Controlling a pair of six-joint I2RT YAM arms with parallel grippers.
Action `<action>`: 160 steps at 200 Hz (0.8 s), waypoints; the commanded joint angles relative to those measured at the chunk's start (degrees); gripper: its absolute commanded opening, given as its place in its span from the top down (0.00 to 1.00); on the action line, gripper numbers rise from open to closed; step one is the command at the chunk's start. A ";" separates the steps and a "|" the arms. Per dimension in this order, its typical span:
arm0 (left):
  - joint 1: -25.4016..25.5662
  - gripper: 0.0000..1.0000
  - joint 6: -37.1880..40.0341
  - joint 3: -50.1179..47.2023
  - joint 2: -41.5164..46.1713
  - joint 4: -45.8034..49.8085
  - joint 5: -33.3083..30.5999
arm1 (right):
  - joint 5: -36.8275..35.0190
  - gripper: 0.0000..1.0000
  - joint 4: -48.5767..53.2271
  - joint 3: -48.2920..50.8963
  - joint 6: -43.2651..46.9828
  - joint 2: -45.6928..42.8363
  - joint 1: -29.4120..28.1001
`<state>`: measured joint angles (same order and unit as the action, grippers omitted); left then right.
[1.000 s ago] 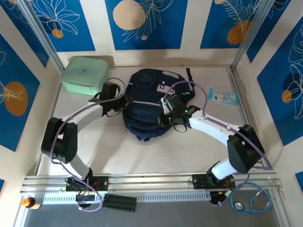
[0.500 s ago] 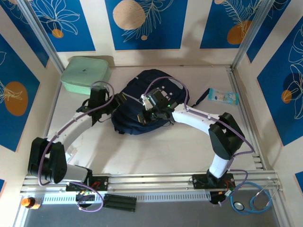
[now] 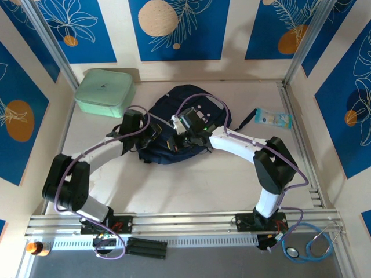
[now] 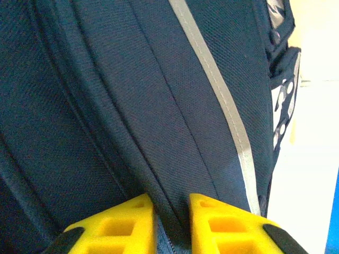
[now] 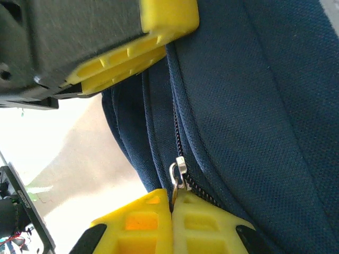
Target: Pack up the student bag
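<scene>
My right gripper should release the metal zipper pull on the student bag's side (image 3: 215, 120), the one that faces the light-blue packet.
The student bag (image 3: 194, 110), navy with a grey stripe (image 4: 222, 90), lies at the table's middle back. My right gripper (image 5: 173, 198) is shut on the metal zipper pull (image 5: 178, 172) at the bag's near-left edge; the zipper teeth run up from the slider along the seam. My left gripper (image 4: 170, 203) pinches a fold of the bag's fabric beside the zipper seam, with cloth filling the gap between its yellow fingers (image 4: 122, 222). In the top view the left gripper (image 3: 154, 136) and right gripper (image 3: 177, 141) sit close together on the bag's left side. The left gripper's finger (image 5: 159, 32) appears in the right wrist view.
A mint-green rectangular case (image 3: 106, 91) stands at the back left. A light-blue packet (image 3: 272, 117) lies at the right by the bag's strap (image 3: 248, 119). A stethoscope (image 3: 307, 246) and a small orange bottle (image 3: 36, 248) rest below the front rail.
The bag slid and turned to the left a second ago. Since half a second ago my left gripper moved right onto the bag's left edge; the right gripper kept its hold.
</scene>
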<state>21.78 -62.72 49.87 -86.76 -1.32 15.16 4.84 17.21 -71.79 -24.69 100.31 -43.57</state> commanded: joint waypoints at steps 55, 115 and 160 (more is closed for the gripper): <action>-0.07 1.00 2.61 3.66 -1.65 2.12 -0.94 | -16.19 1.00 5.25 11.00 3.66 -9.70 0.93; -0.25 1.00 3.25 3.04 -2.07 1.89 1.34 | -18.90 1.00 7.51 10.60 2.42 -10.07 10.48; 3.41 1.00 5.91 5.33 -4.21 5.23 2.81 | -19.79 1.00 9.76 2.64 -1.86 -3.43 17.50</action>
<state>24.01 -60.42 53.60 -90.00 1.04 17.98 -8.43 24.16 -64.86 -23.75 93.67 -31.16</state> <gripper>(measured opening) 0.048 0.055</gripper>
